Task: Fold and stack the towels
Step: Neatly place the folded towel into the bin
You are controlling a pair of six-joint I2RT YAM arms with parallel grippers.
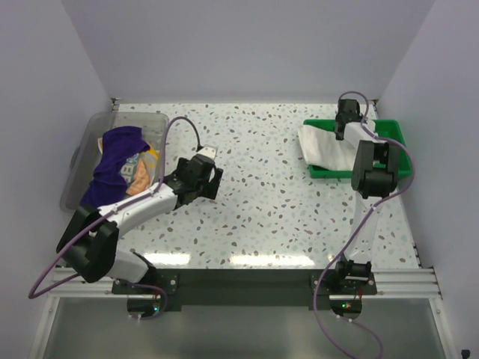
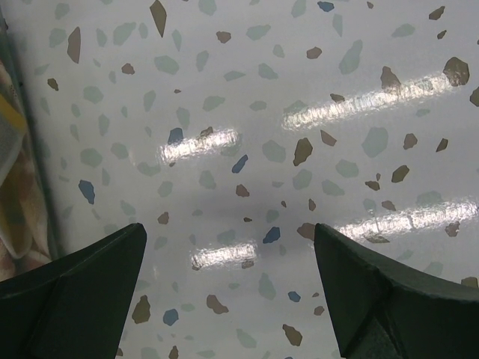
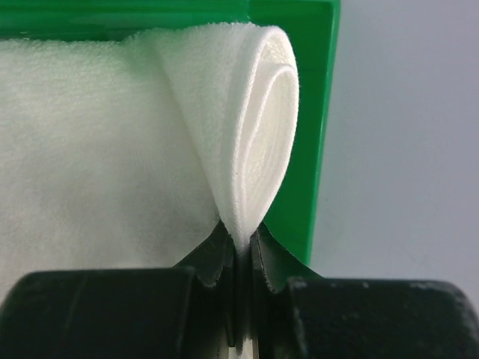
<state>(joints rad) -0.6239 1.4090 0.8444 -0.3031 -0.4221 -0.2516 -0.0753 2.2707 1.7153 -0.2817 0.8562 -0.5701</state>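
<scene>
The robot's right gripper will release the white towel on the bottom of the green tray (image 1: 352,150), within the tray's sides. The towel now lies folded across the tray.
The white towel (image 1: 323,146) lies folded across the green tray (image 1: 395,132) at the back right. My right gripper (image 1: 346,121) is shut on a rolled fold of this white towel (image 3: 254,120) at the tray's wall (image 3: 318,112), the cloth pinched between the jaws of my right gripper (image 3: 241,243). The purple towel (image 1: 114,158) and the lettered towel (image 1: 139,174) lie crumpled in a clear bin (image 1: 84,153) at the left. My left gripper (image 1: 211,177) hovers over bare table right of the bin; in its wrist view, my left gripper (image 2: 228,247) stands wide open and empty.
The bin's wall (image 2: 34,187) and a strip of the lettered towel (image 2: 11,134) show at the left edge of the left wrist view. Grey walls close in the speckled table (image 1: 262,202) on three sides.
</scene>
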